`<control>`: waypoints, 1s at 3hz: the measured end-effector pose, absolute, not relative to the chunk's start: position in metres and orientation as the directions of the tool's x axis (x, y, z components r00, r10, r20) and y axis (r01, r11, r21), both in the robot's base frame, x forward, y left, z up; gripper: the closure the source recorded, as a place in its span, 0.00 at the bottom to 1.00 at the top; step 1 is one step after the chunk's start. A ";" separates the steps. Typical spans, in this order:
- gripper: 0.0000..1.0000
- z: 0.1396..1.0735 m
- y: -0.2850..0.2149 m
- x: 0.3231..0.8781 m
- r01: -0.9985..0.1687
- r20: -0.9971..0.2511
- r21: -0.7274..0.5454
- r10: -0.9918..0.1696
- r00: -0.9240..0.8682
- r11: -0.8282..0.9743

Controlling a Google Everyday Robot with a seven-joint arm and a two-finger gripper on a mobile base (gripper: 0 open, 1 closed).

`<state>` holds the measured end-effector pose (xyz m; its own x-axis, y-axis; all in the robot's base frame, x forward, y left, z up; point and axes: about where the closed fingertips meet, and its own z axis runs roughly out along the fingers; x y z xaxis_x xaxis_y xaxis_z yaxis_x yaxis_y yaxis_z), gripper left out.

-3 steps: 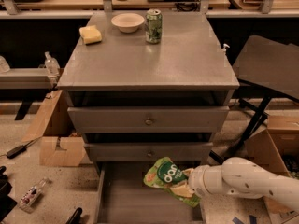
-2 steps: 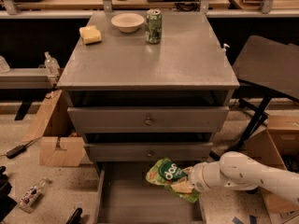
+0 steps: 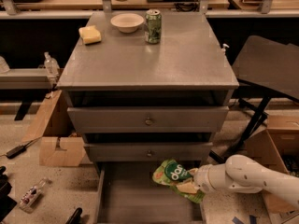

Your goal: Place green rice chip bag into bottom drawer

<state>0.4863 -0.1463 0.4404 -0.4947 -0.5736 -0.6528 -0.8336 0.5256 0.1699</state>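
Note:
My gripper is going to release the green rice chip bag, now hanging over the open bottom drawer, on the open bottom drawer's inside (image 3: pixel 174 192), toward the side of the white arm.
The green rice chip bag (image 3: pixel 174 175) is light green with a dark green oval and white letters. It hangs over the right side of the open bottom drawer (image 3: pixel 135 199), just below the middle drawer's front. My gripper (image 3: pixel 192 185) comes in from the right on a white arm and is shut on the bag's right end. The fingers are in plain view at the bag's right end. The drawer's floor looks bare.
On the cabinet top (image 3: pixel 149 55) stand a green drink can (image 3: pixel 153 26), a white bowl (image 3: pixel 127 22) and a yellow sponge (image 3: pixel 90 34). Cardboard boxes lie at the left (image 3: pixel 56 143) and right (image 3: pixel 271 153). A dark chair (image 3: pixel 266 64) stands at the right.
The arm and the bag have shifted slightly right and a little down over the drawer. The grip on the bag is unchanged.

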 end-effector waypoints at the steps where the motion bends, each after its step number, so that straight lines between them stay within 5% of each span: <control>1: 1.00 0.390 -0.175 0.502 -0.842 -0.699 0.185 -0.534 -0.476 0.508; 3: 1.00 0.265 -0.192 0.503 -0.844 -0.740 0.276 -0.459 -0.492 0.459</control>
